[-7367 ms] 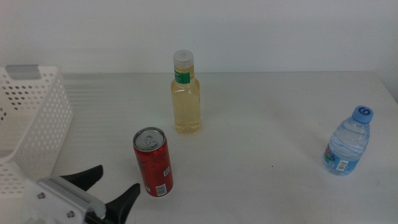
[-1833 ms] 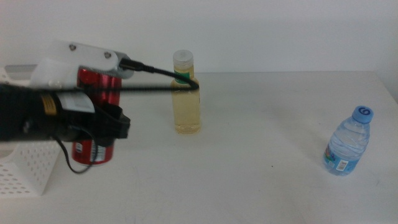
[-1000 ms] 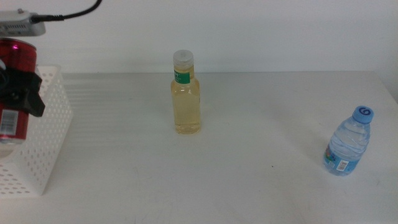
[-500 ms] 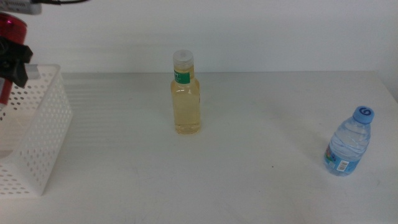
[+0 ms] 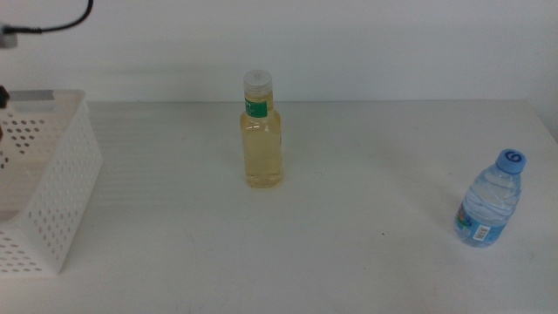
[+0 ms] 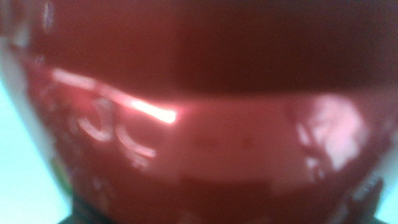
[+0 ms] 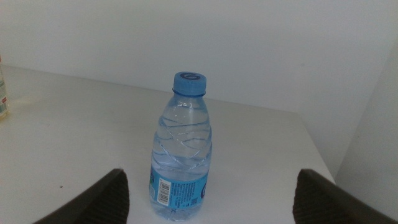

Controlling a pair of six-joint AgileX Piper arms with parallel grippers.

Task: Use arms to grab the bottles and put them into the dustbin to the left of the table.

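Note:
My left gripper is going to let go of the red can in the white dustbin (image 5: 37,179), by the side of the dustbin that faces the yellow bottle.
A red can (image 6: 199,124) fills the left wrist view, blurred and very close, with my left gripper shut on it. In the middle view that gripper is off the left edge above the white basket (image 5: 61,183); only its black cable (image 5: 52,26) shows. The tall bottle (image 5: 261,131) of pale yellow liquid stands upright mid-table. The water bottle (image 5: 488,199) with the blue cap stands upright at the right. My right gripper (image 7: 211,177) is open and low, with the water bottle (image 7: 181,149) a short way ahead of its jaws, untouched.
The white-grey table (image 5: 366,174) runs back to a plain white wall. Its right edge lies just past the water bottle. The yellow bottle's side (image 7: 3,93) shows at the edge of the right wrist view.
My left gripper lifted the red can from the table's front and carried it left over the basket; it has now slid out of the middle view. Both bottles stayed put.

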